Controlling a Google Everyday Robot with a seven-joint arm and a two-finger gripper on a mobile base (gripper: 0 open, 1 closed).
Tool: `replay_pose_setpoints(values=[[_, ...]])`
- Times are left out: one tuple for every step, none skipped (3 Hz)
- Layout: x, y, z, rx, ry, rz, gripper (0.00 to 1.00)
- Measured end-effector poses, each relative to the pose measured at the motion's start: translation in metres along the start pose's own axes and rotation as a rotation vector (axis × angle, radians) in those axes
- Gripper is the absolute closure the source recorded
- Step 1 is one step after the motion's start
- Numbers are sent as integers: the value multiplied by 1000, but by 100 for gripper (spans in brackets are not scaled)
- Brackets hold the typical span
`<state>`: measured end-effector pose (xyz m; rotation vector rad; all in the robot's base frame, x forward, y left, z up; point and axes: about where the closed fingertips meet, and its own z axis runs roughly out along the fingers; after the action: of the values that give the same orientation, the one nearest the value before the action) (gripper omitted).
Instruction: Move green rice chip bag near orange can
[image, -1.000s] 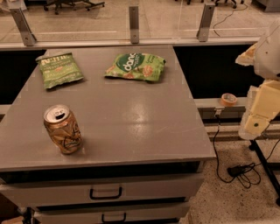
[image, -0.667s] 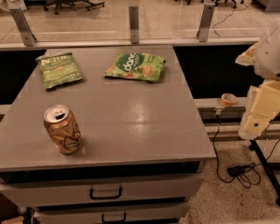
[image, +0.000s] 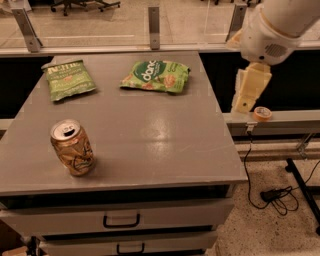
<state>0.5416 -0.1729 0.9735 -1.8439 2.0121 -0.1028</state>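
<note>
Next, my gripper will go to the green rice chip bag's end (image: 177, 75) farthest from the olive-green bag and close there.
The green rice chip bag (image: 156, 76) lies flat at the back middle of the grey table (image: 160, 150), bright green with a dark round logo. The orange can (image: 73, 148) stands upright near the front left, silver top with pull tab showing. The two are well apart. My gripper (image: 250, 91) hangs from the white arm at the upper right, just off the table's right edge and above it, to the right of the chip bag. It holds nothing that I can see.
A duller olive-green bag (image: 69, 79) lies at the back left of the table. An orange tape roll (image: 262, 113) sits on a ledge right of the table. Drawers (image: 121, 220) are under the tabletop. Cables (image: 272, 194) lie on the floor at right.
The arm and gripper have moved left and back, closer to the table's right edge. The bags and the can have not moved.
</note>
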Motion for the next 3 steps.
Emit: replay_pose_setpoints(values=[[-31,-53,31,15,-61,-36,0],[-59,-96,68,-2,-129,-19,0],[-78,-133,104,-10,-181,36,0]])
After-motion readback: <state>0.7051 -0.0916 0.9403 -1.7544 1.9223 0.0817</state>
